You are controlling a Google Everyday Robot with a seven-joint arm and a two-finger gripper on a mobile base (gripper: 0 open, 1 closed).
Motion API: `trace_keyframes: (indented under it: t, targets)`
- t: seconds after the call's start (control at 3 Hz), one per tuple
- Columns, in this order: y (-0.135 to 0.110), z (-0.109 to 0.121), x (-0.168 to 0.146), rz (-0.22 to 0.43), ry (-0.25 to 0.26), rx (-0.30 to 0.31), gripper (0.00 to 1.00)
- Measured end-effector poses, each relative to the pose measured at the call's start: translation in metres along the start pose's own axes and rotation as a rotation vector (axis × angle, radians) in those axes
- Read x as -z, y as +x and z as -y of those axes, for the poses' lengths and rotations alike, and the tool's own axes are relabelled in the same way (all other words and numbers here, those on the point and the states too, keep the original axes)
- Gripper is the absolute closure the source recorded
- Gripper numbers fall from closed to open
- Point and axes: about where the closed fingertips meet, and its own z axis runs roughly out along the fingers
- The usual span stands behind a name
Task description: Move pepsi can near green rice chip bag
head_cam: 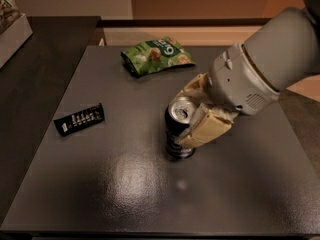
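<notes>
The gripper will release the pepsi can, upright on the table (177,84) just in front of the green rice chip bag. The can is now near the table's middle.
The pepsi can (176,129) is dark with a silver top and is held upright just above the middle of the dark table (125,184). My gripper (192,115) comes in from the right, and its pale fingers (204,129) close around the can's upper right side. The green rice chip bag (156,55) lies flat at the far side of the table, well behind the can and a little to its left.
A flat black wrapper with white marks (79,119) lies on the left part of the table. A dark counter (35,59) runs along the left with a pale box (12,29) on it. My large grey arm (270,59) fills the upper right.
</notes>
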Motion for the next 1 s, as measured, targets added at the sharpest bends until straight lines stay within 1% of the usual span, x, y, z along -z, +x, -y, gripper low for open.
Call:
trace_keyframes:
  t: [0.33,0.67,1.0]
  targets:
    - [-0.004,0.046,0.007,-0.017,0.068,-0.082,1.00]
    - [-0.002,0.085,0.004,-0.026,0.104,-0.166,1.00]
    - [0.008,0.129,-0.007,-0.021,0.143,-0.277,1.00]
